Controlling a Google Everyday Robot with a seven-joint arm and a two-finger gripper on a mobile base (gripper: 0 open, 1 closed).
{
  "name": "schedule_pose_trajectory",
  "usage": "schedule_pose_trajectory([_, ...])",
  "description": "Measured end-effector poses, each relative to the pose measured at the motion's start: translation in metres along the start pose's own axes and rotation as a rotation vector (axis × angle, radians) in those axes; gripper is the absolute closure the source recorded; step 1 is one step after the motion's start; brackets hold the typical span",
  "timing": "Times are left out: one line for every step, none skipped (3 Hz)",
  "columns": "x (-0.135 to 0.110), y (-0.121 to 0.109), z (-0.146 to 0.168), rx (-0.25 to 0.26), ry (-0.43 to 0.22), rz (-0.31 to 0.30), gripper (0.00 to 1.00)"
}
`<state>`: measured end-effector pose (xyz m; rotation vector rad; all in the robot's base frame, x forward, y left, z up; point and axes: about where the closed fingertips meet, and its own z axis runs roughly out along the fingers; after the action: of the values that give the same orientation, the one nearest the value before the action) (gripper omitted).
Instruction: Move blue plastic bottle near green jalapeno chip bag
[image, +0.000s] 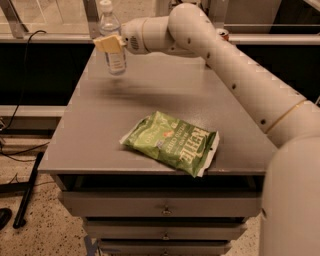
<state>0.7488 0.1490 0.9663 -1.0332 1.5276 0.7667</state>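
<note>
Next, I need to carry the plastic bottle over and lower it before letting go, so it stands upright just behind the green jalapeno chip bag's far corner (156, 111).
The plastic bottle (113, 47), clear with a white cap, is held upright over the far left of the grey table (100, 130). My gripper (110, 44) is shut on its upper body, with a yellowish finger pad (107, 43) across the front. The bottle's base looks slightly above the tabletop. The green jalapeno chip bag (171, 143) lies flat near the front edge, right of centre and well apart from the bottle. My white arm (235, 70) reaches in from the right, over the back of the table.
A red soda can (223, 34) stands at the far right of the table, mostly hidden behind my arm. Drawers (160, 207) sit under the tabletop. A black cable and a stand leg (27, 190) lie on the floor at the left.
</note>
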Motion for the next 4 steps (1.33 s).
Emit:
schedule_pose_trajectory([0.014, 0.014, -0.05, 0.002, 0.025, 0.02, 1.0])
schedule_pose_trajectory([0.037, 0.027, -0.096, 0.011, 0.058, 0.059, 1.0])
schedule_pose_trajectory([0.065, 0.042, -0.142, 0.008, 0.095, 0.092, 1.0])
schedule_pose_trajectory([0.077, 0.05, -0.159, -0.001, 0.107, 0.097, 1.0])
